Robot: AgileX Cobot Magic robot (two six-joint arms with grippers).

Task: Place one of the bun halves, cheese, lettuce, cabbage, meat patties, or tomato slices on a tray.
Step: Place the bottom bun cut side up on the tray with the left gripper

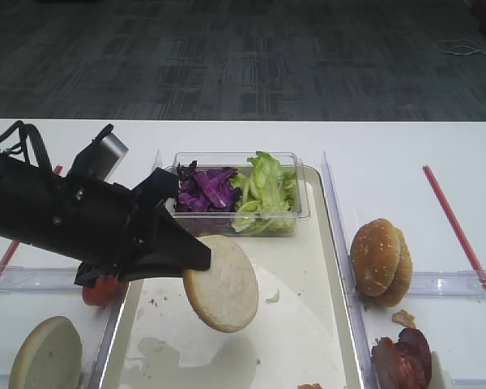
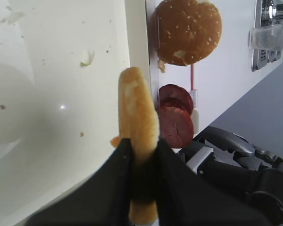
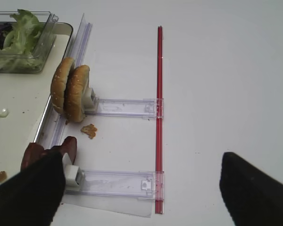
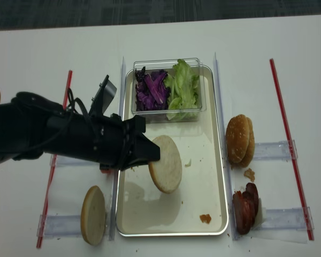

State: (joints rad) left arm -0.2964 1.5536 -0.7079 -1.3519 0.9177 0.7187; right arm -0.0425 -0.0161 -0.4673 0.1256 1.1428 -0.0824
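Note:
My left gripper has the pale cream bun half. Next, I put it down with that gripper on the tray's near half (image 4: 176, 185) (image 2: 77, 95), close to the brown crumb.
My left gripper (image 1: 196, 258) (image 4: 150, 155) (image 2: 141, 150) is shut on a pale cream bun half (image 1: 223, 284) (image 4: 166, 163) (image 2: 137, 113), held on edge above the middle of the cream tray (image 1: 308, 324) (image 4: 203, 171) (image 2: 61, 70). Lettuce (image 1: 266, 190) (image 4: 183, 85) and purple cabbage (image 1: 204, 188) (image 4: 152, 88) fill a clear box at the tray's far end. Meat patties (image 1: 401, 356) (image 4: 245, 209) (image 3: 47, 150) stand on edge right of the tray. Red tomato slices (image 1: 101, 290) peek from under my left arm. Cheese is out of view. My right gripper (image 3: 139, 162) is open over bare table.
Two sesame buns (image 1: 381, 261) (image 4: 239, 139) (image 3: 70, 92) stand in a clear holder right of the tray. Another pale bun half (image 1: 47, 352) (image 4: 93, 214) sits in the left holder. Red strips (image 1: 458, 231) (image 3: 159, 117) run along the table's sides. Crumbs and smears mark the tray.

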